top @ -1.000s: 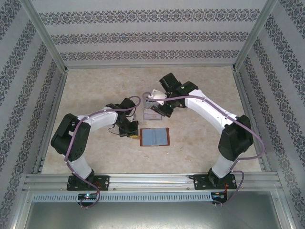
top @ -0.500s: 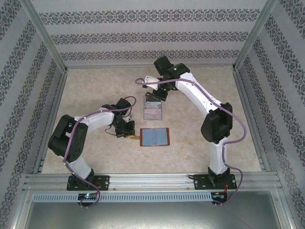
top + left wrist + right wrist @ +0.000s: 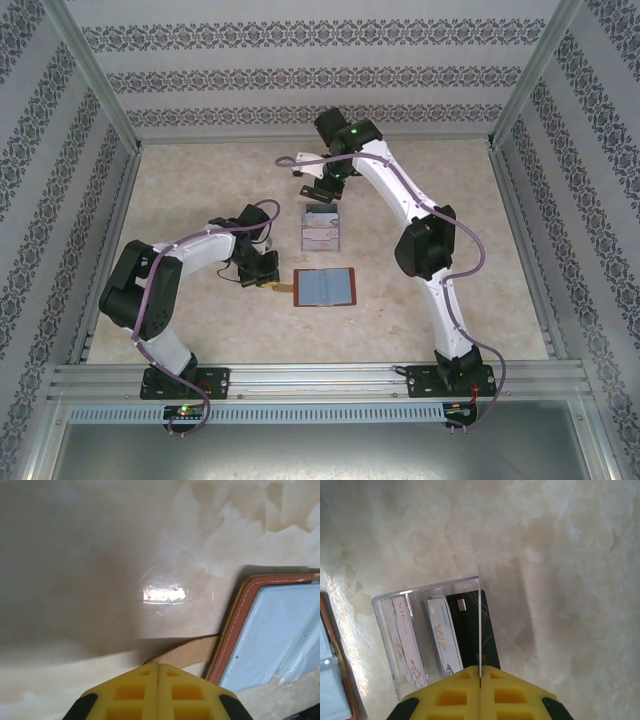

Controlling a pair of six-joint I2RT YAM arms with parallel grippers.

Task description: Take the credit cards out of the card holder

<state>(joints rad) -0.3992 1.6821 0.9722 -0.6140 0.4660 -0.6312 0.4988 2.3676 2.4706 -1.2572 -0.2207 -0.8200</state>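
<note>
Next, my right gripper releases the thin credit card in the clear tray's rear slot point(image 3: 322, 209) point(image 3: 472, 625), up against the black card.
The card holder point(image 3: 326, 287) lies open on the table, pale blue inside, with a reddish-brown stitched rim point(image 3: 239, 625). My left gripper point(image 3: 158, 665) is shut, its yellow tips resting on the end of the strap tab point(image 3: 192, 651); nothing shows between the jaws. My right gripper point(image 3: 480, 669) is shut on a thin credit card point(image 3: 479, 615), seen edge-on as a white line. It hangs above a clear tray point(image 3: 420, 591) where two white cards point(image 3: 442, 637) and a black card point(image 3: 470, 630) stand. From above, the right gripper point(image 3: 322, 195) is just behind the tray point(image 3: 322, 243).
The tray stands a short way behind the wallet at the table's middle. Metal frame posts and patterned walls enclose the marble-look table point(image 3: 200, 190). The left arm's elbow point(image 3: 140, 285) sits low at the left; the right arm's elbow point(image 3: 425, 245) rises at the right.
The right arm has swung back, carrying its gripper from over the tray towards the table's back. The left gripper has stayed at the strap tab.
</note>
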